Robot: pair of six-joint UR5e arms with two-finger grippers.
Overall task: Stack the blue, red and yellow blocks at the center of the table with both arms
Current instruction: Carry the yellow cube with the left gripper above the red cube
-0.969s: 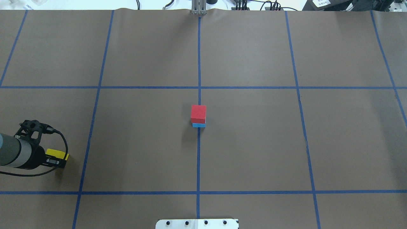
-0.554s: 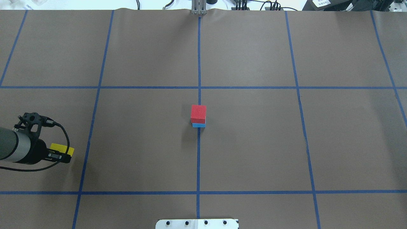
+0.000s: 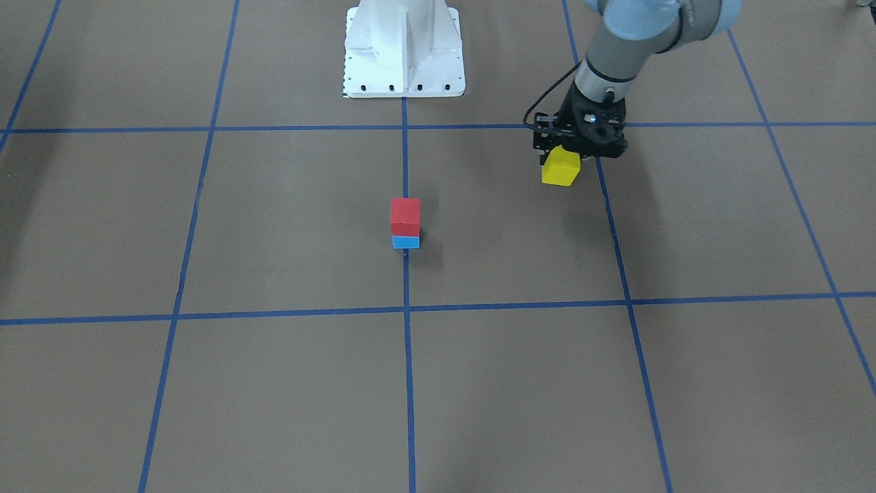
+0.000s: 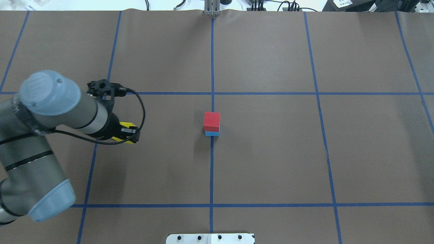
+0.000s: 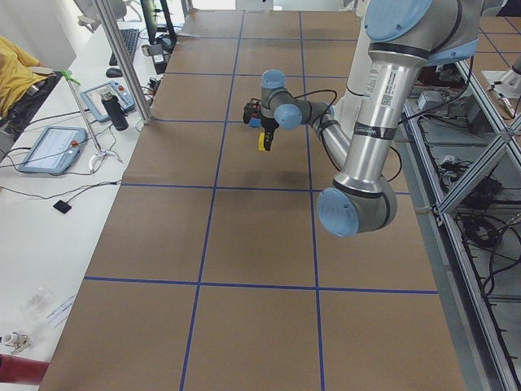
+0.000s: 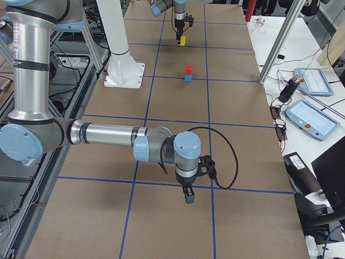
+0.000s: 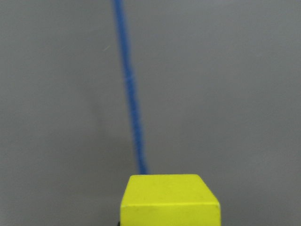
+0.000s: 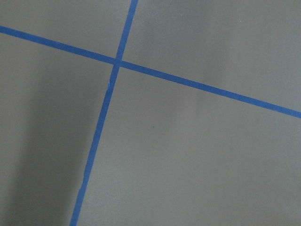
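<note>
I need to release the yellow block on top of the red block (image 3: 404, 212) with my left gripper.
A red block (image 4: 212, 121) sits on a blue block (image 4: 212, 133) at the table's center, on the middle tape line; the pair also shows in the front view, red (image 3: 405, 215) on blue (image 3: 405, 242). My left gripper (image 4: 131, 133) is shut on a yellow block (image 3: 560, 168) and holds it above the table, well to the left of the stack. The left wrist view shows the yellow block (image 7: 169, 199) at the bottom edge over a blue tape line. My right gripper (image 6: 187, 196) shows only in the exterior right view, low over the table far from the stack; I cannot tell whether it is open or shut.
Blue tape lines (image 4: 212, 67) divide the brown table into squares. The white robot base (image 3: 404, 48) stands at the table's near edge behind the stack. A side bench with tablets (image 6: 310, 116) lies beyond the far edge.
My left arm has swung in from the left edge toward the center, carrying the yellow block to the right and toward the far edge. The stack has not moved.
</note>
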